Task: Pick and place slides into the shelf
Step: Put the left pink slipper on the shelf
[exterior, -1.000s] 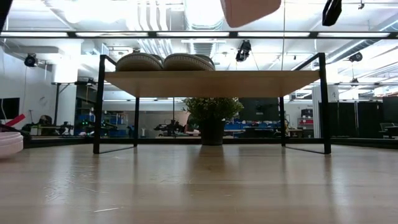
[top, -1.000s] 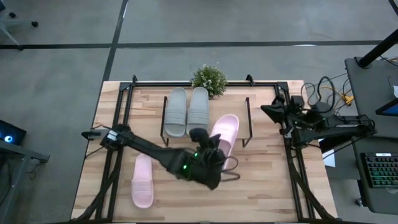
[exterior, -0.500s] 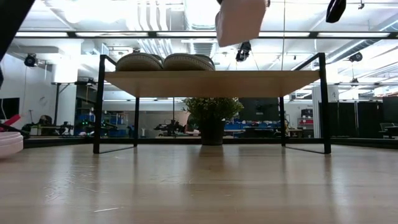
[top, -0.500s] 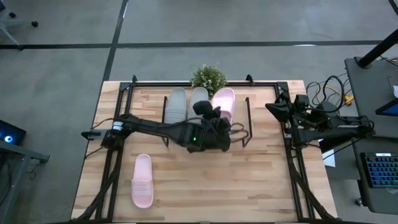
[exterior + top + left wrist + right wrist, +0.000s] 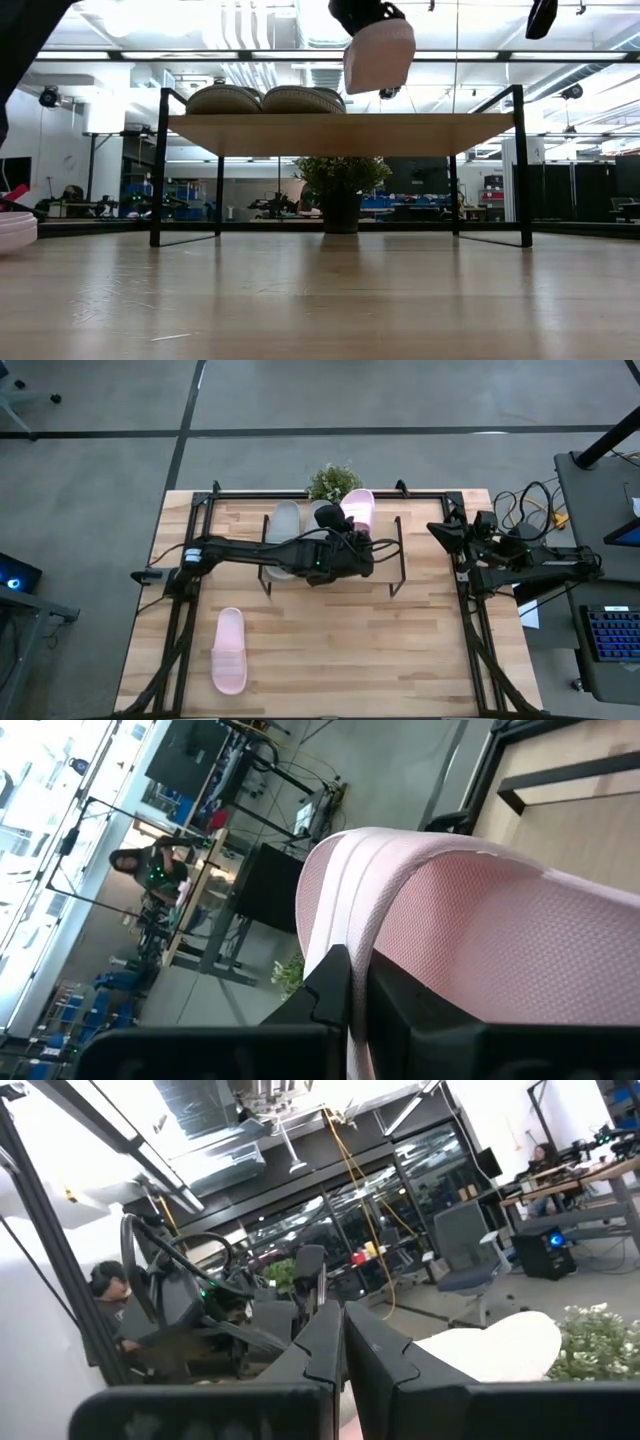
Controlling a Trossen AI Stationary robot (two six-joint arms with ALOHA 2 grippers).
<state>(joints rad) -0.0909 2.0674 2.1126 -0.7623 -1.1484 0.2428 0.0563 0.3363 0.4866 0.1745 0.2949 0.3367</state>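
Next, my left gripper releases the pale pink slide on the top of the shelf, close beside the grey-green pair (image 5: 355,544).
My left gripper (image 5: 350,540) is shut on a pale pink slide (image 5: 358,508) and holds it over the shelf (image 5: 386,532), just right of the grey-green pair (image 5: 284,525). In the low view this pink slide (image 5: 380,55) hangs above the wooden shelf top (image 5: 340,133), where the grey-green pair (image 5: 265,99) rests on its soles. The other pink slide (image 5: 229,650) lies sole-down on the table near its left front. My right gripper (image 5: 441,536) waits, shut, at the table's right side. My left gripper pinches the pink slide between its two fingers (image 5: 335,982) by the strap, near the slide's middle (image 5: 360,1040). It comes from the near-left, and the slide stretches away toward the far edge. The slide is lifted clear above the shelf top and tilted, with its free end lowest.
A small potted plant (image 5: 335,482) stands behind the shelf at the table's far edge. The shelf's right part (image 5: 450,133) is bare. Black frame rails (image 5: 470,610) run along the table's left and right sides. Cables and a desk lie beyond the right edge.
My left gripper has carried the pink slide from over the middle of the table toward the far edge, until it is above the shelf beside the grey-green pair. The slide has turned from slanting to lying near-to-far. The right arm has shifted slightly.
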